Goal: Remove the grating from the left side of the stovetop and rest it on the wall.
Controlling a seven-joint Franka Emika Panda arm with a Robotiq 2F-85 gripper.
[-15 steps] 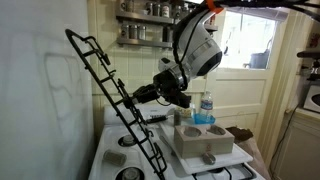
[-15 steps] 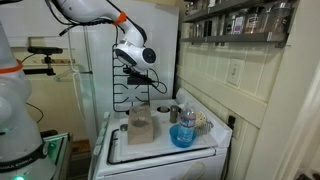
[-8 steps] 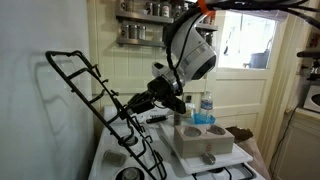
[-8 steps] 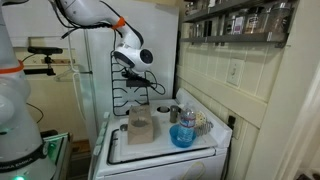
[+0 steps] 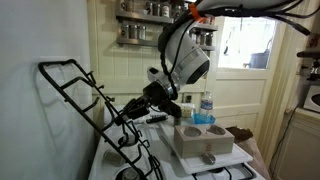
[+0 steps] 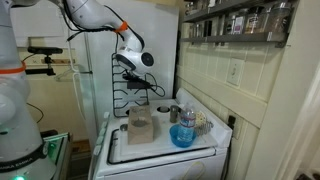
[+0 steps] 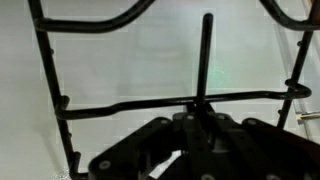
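Observation:
I need to let go of the grating so it leans on the pale wall, with its bottom on the white stovetop (image 5: 144, 168) beside the tray.
The black grating (image 5: 85, 105) stands tilted on its lower end on the white stovetop (image 5: 110, 160), its top leaning close to the pale flat wall (image 5: 35, 110); I cannot tell if it touches. It also shows upright in an exterior view (image 6: 125, 88). My gripper (image 5: 130, 108) is shut on a bar of the grating about midway up. In the wrist view the gripper (image 7: 203, 112) clamps a prong of the grating (image 7: 120, 105), with the wall (image 7: 120, 60) close behind.
A beige box with two round openings in its top (image 5: 205, 140) sits on the stovetop beside the grating, with a clear bottle (image 5: 207, 108) behind it. A blue bowl (image 6: 181, 135) and jars stand on the range. A spice shelf (image 5: 140, 25) hangs on the panelled back wall.
The gripper has swung the grating's top further toward the pale wall, so it now leans more steeply that way. The arm has moved with it.

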